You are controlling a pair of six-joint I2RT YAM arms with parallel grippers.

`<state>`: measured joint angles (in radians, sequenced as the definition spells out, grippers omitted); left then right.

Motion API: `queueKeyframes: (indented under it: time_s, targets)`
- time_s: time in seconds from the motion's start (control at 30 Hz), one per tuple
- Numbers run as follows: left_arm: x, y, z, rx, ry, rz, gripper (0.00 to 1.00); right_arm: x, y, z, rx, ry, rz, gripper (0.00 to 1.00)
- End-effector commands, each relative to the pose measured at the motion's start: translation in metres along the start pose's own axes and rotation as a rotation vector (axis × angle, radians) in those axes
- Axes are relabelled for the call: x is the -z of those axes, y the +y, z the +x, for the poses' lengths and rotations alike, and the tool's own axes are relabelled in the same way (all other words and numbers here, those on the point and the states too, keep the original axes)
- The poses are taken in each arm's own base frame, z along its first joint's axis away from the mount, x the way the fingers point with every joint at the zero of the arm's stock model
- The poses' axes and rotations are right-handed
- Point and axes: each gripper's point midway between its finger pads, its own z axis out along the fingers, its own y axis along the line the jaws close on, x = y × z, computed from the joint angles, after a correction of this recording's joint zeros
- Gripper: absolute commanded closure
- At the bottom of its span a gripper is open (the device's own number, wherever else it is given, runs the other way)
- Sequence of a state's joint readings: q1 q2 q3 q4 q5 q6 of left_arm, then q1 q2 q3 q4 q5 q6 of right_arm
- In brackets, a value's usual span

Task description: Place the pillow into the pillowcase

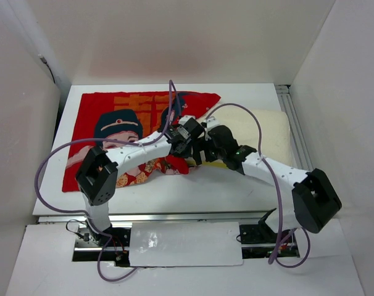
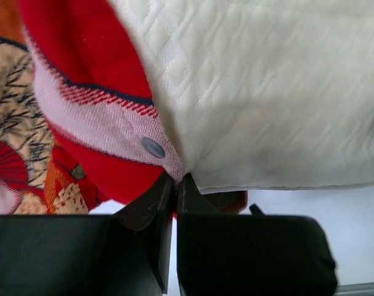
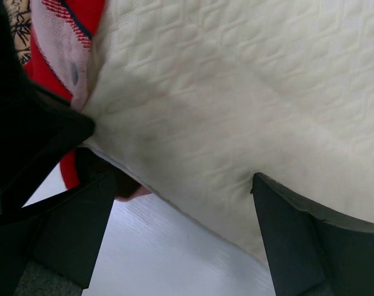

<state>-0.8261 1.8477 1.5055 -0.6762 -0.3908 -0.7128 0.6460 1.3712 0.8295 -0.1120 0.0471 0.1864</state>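
I pinch the pillowcase's pale pink edge near the pillow's corner with my left gripper, leaving the pillowcase's red edge farther forward loose, so I should later open and take that red edge point(image 2: 141, 182) there.
The red pillowcase point(image 1: 94, 114) with cartoon figures lies flat on the left of the table. The cream pillow point(image 1: 268, 131) lies to its right, its left end at the case's open edge. My left gripper point(image 1: 193, 143) is shut on the pillowcase's pale hem point(image 2: 113, 126), beside a grey snap button point(image 2: 153, 147) and right against the quilted pillow point(image 2: 267, 92). My right gripper point(image 3: 181, 185) stands open and wide at the pillow's near edge point(image 3: 236, 123). One of its fingertips point(image 3: 261, 185) touches the pillow.
The white table point(image 1: 174, 192) is boxed in by white walls at the left, back and right. An aluminium rail point(image 1: 296, 126) runs along the table's right side. Purple cables point(image 1: 51, 160) loop over both arms. The left gripper's black body point(image 3: 26, 123) fills the right wrist view's left side.
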Motion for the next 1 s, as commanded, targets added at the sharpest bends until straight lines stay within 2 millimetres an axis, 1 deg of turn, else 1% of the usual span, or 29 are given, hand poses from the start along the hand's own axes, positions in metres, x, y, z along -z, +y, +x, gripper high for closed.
queueKeyframes:
  time_s: [0.0, 0.03, 0.07, 0.1, 0.13, 0.17, 0.23, 0.27, 0.3, 0.33, 0.37, 0.4, 0.43, 0.47, 0.5, 0.53, 0.57, 0.6, 0.63, 0.67, 0.7, 0.73, 0.77, 0.8, 0.83, 0.87, 0.9, 0.93, 0.97]
  targets:
    - [0.033, 0.015, -0.009, 0.033, -0.06, -0.023, 0.92, -0.009, 0.017, -0.036, 0.051, -0.092, -0.042, 0.02]
    - [0.039, 0.012, -0.01, 0.03, -0.069, -0.01, 0.95, -0.014, 0.016, -0.033, 0.06, -0.082, -0.04, 0.02]
    - [0.043, 0.015, -0.009, 0.033, -0.075, -0.006, 0.95, -0.016, 0.024, -0.039, 0.072, -0.098, -0.078, 0.02]
    - [0.044, 0.016, -0.006, 0.032, -0.067, 0.0, 0.97, -0.018, 0.03, -0.038, 0.093, -0.102, -0.1, 0.02]
    - [0.048, 0.015, -0.004, 0.031, -0.057, 0.013, 1.0, -0.021, 0.03, -0.041, 0.111, -0.117, -0.102, 0.02]
    - [0.052, 0.014, -0.006, 0.036, -0.06, 0.028, 1.0, -0.027, 0.036, -0.045, 0.123, -0.136, -0.132, 0.02]
    - [0.056, 0.013, -0.007, 0.03, -0.062, 0.042, 1.0, -0.036, 0.039, -0.035, 0.134, -0.12, -0.157, 0.05]
    - [0.057, 0.01, -0.005, 0.023, -0.062, 0.047, 1.0, -0.047, 0.042, -0.022, 0.148, -0.081, -0.186, 0.11]
    - [0.06, 0.01, -0.006, 0.017, -0.069, 0.052, 1.0, -0.053, 0.044, -0.017, 0.149, -0.064, -0.195, 0.3]
    - [0.062, 0.009, -0.009, 0.02, -0.075, 0.058, 1.0, -0.058, 0.044, -0.018, 0.149, -0.063, -0.195, 0.5]
    - [0.062, 0.009, -0.009, 0.02, -0.075, 0.058, 1.0, -0.068, 0.043, -0.008, 0.13, -0.029, -0.19, 0.71]
    - [0.062, 0.009, -0.009, 0.011, -0.076, 0.057, 0.97, -0.076, 0.033, -0.009, 0.09, -0.032, -0.12, 1.0]
    - [0.062, 0.009, -0.009, 0.011, -0.076, 0.057, 0.97, -0.076, 0.033, -0.009, 0.09, -0.032, -0.119, 1.0]
    - [0.065, 0.008, -0.01, 0.014, -0.077, 0.07, 0.94, -0.077, 0.031, -0.009, 0.08, -0.035, -0.105, 1.0]
    - [0.063, 0.01, -0.006, 0.009, -0.068, 0.063, 0.9, -0.078, 0.025, -0.018, 0.056, -0.069, -0.064, 1.0]
    - [0.066, 0.011, -0.008, 0.013, -0.076, 0.069, 0.89, -0.079, 0.023, -0.021, 0.02, -0.083, -0.042, 1.0]
    - [0.06, 0.015, 0.002, 0.014, -0.053, 0.052, 0.88, -0.076, 0.015, -0.027, 0.001, -0.105, 0.007, 1.0]
    - [0.058, 0.016, 0.006, 0.024, -0.045, 0.046, 0.88, -0.074, 0.013, -0.035, -0.02, -0.135, 0.026, 1.0]
    - [0.059, 0.02, 0.008, 0.021, -0.044, 0.034, 0.88, -0.074, 0.006, -0.037, -0.043, -0.142, 0.051, 1.0]
    - [0.059, 0.02, 0.008, 0.037, -0.043, 0.034, 0.88, -0.071, 0.005, -0.042, -0.071, -0.157, 0.063, 1.0]
    - [0.057, 0.022, 0.013, 0.04, -0.029, 0.023, 0.88, -0.068, 0.002, -0.048, -0.091, -0.182, 0.082, 1.0]
    - [0.059, 0.02, 0.017, 0.026, -0.021, 0.025, 0.87, -0.067, -0.001, -0.06, -0.116, -0.207, 0.092, 1.0]
    - [0.061, 0.015, 0.021, 0.012, -0.021, 0.035, 0.81, -0.067, 0.0, -0.061, -0.131, -0.202, 0.093, 1.0]
    - [0.063, 0.015, 0.024, 0.008, -0.016, 0.026, 0.78, -0.066, -0.005, -0.06, -0.159, -0.193, 0.127, 1.0]
    - [0.064, 0.013, 0.028, 0.01, -0.009, 0.026, 0.75, -0.065, -0.008, -0.068, -0.177, -0.202, 0.132, 1.0]
    - [0.068, 0.013, 0.028, 0.003, -0.019, 0.022, 0.72, -0.065, -0.013, -0.067, -0.181, -0.196, 0.144, 1.0]
    - [0.07, 0.01, 0.031, -0.007, -0.018, 0.029, 0.65, -0.064, -0.012, -0.071, -0.182, -0.2, 0.143, 1.0]
    - [0.072, 0.012, 0.032, -0.006, -0.019, 0.03, 0.63, -0.063, -0.019, -0.07, -0.187, -0.196, 0.163, 1.0]
    - [0.074, 0.013, 0.029, -0.002, -0.034, 0.028, 0.59, -0.063, -0.019, -0.07, -0.187, -0.196, 0.163, 1.0]
